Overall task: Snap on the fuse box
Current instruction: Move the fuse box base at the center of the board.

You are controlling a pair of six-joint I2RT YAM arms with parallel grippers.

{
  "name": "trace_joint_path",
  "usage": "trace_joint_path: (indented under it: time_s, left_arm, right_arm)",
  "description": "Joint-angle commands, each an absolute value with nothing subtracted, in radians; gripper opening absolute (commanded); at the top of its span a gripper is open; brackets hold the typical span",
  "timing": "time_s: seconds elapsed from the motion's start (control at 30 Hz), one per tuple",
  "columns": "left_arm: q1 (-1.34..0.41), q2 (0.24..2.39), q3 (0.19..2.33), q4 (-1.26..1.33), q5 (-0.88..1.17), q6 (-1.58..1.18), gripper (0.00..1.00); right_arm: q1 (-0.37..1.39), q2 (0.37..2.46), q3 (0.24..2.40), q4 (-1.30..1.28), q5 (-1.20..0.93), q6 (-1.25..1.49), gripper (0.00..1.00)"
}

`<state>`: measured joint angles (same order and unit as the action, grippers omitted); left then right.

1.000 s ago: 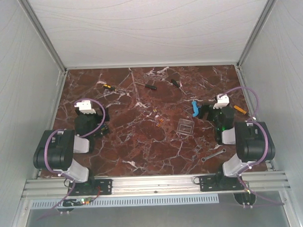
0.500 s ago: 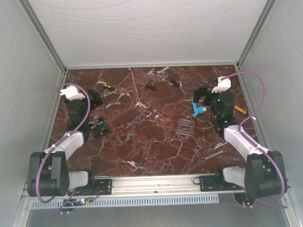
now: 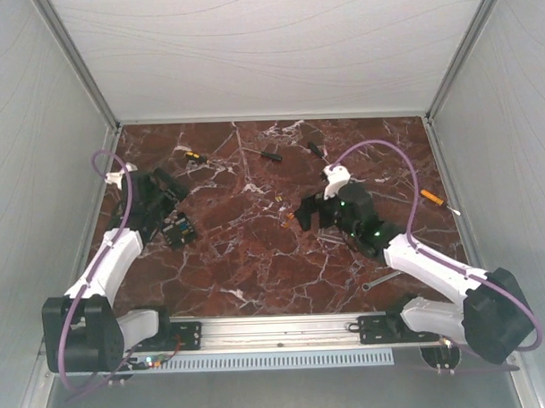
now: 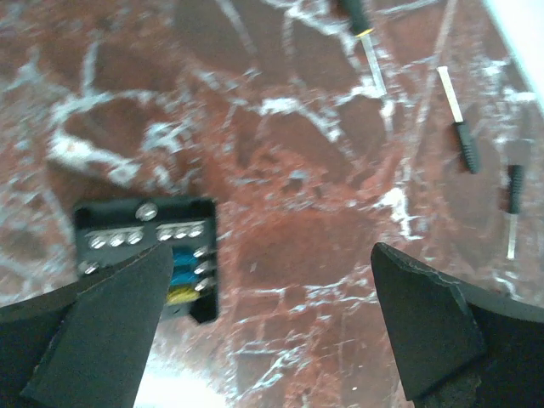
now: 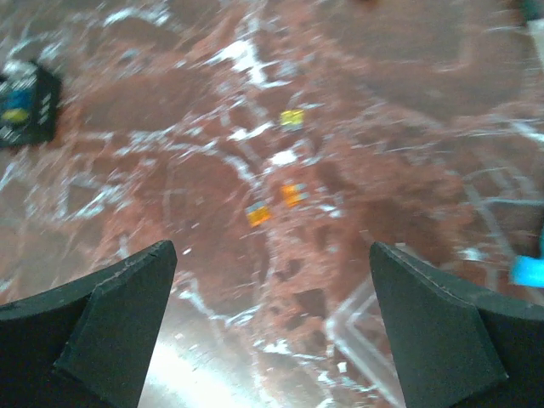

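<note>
My left gripper will come in and close on the fuse box's long side (image 3: 170,242) (image 4: 80,265), which is the one lying across from the blue and yellow fuses.
The fuse box (image 3: 178,231) is a small black box lying on the marble at the left, lid off; blue and yellow fuses and metal screws show in it (image 4: 149,246). My left gripper (image 3: 169,191) hovers just beyond it, open and empty (image 4: 268,331), its left finger overlapping the box's near edge in the left wrist view. The clear square lid (image 5: 374,331) lies flat near the table's middle. My right gripper (image 3: 307,216) hangs open and empty above the lid's left edge (image 5: 272,323). The top view hides most of the lid under the right arm.
Several loose fuses (image 5: 293,194) lie left of the lid. A blue plastic piece (image 5: 531,270) shows at the right wrist view's edge. Black-handled screwdrivers (image 3: 271,155) lie along the back, an orange-handled one (image 3: 432,197) at the right, a wrench (image 3: 383,279) near the front.
Both arms have unfolded from their bases. The right gripper swung left from the blue piece to over the lid. The left gripper came down closer to the fuse box.
</note>
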<state>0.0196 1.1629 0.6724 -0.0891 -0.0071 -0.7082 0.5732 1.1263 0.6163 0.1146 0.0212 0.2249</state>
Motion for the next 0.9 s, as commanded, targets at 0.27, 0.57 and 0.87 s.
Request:
trace_joint_path:
  time_s: [0.27,0.57,0.87]
  left_arm:
    - [0.064,1.152,0.651,-0.380,-0.189,-0.735,0.82]
    - [0.126,1.239,0.605,-0.296,-0.123,-0.724,0.55]
    - [0.127,1.286,0.601,-0.295,-0.093,-0.713,0.16]
  right_arm:
    - [0.720,1.164,0.531,0.191,-0.036,0.216,0.94]
    - [0.720,1.156,0.484,0.254,-0.077,0.255,0.93]
    - [0.720,1.167,0.476,0.275,-0.090,0.264,0.93]
